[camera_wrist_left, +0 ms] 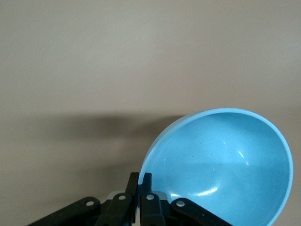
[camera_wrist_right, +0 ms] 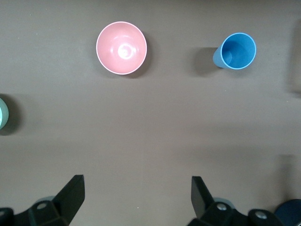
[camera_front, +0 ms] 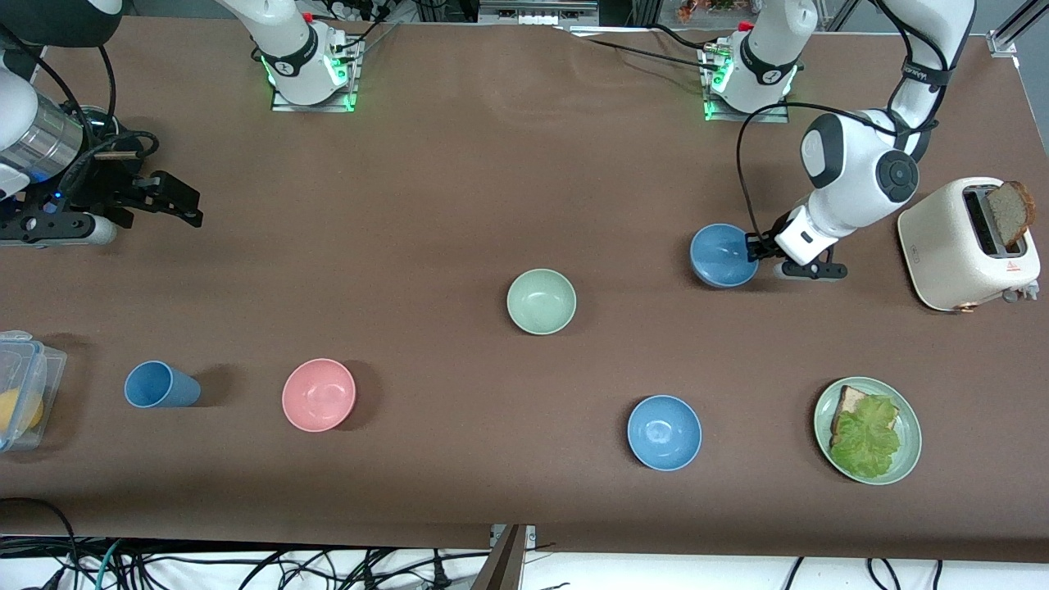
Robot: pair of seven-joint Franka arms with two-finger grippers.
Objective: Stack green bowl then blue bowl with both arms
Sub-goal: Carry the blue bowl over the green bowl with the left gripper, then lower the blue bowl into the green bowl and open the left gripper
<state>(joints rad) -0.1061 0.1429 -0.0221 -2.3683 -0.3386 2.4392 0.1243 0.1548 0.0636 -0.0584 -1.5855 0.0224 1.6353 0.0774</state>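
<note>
My left gripper needs to release the blue bowl, now tilted toward the arm's table end, inside the green bowl [camera_front: 542, 301] mid-table.
The green bowl [camera_front: 541, 301] sits upright in the middle of the table; its edge also shows in the right wrist view [camera_wrist_right: 2, 115]. My left gripper [camera_front: 754, 246] is shut on the rim of the blue bowl [camera_front: 723, 256], which is tilted, toward the left arm's end of the table. In the left wrist view the left gripper [camera_wrist_left: 140, 176] pinches the rim, one finger inside the blue bowl [camera_wrist_left: 221, 169] and one outside. My right gripper [camera_front: 176, 201] waits open and empty over the right arm's end of the table, and its fingers stand wide apart in the right wrist view [camera_wrist_right: 137, 181].
A brighter blue bowl [camera_front: 664, 432], a pink bowl [camera_front: 319, 394] and a blue cup [camera_front: 161, 385] stand nearer the front camera. A green plate [camera_front: 911, 426] holds lettuce and bread. A cream toaster [camera_front: 967, 246] holds a slice of bread. A plastic container [camera_front: 24, 389] sits at the right arm's end.
</note>
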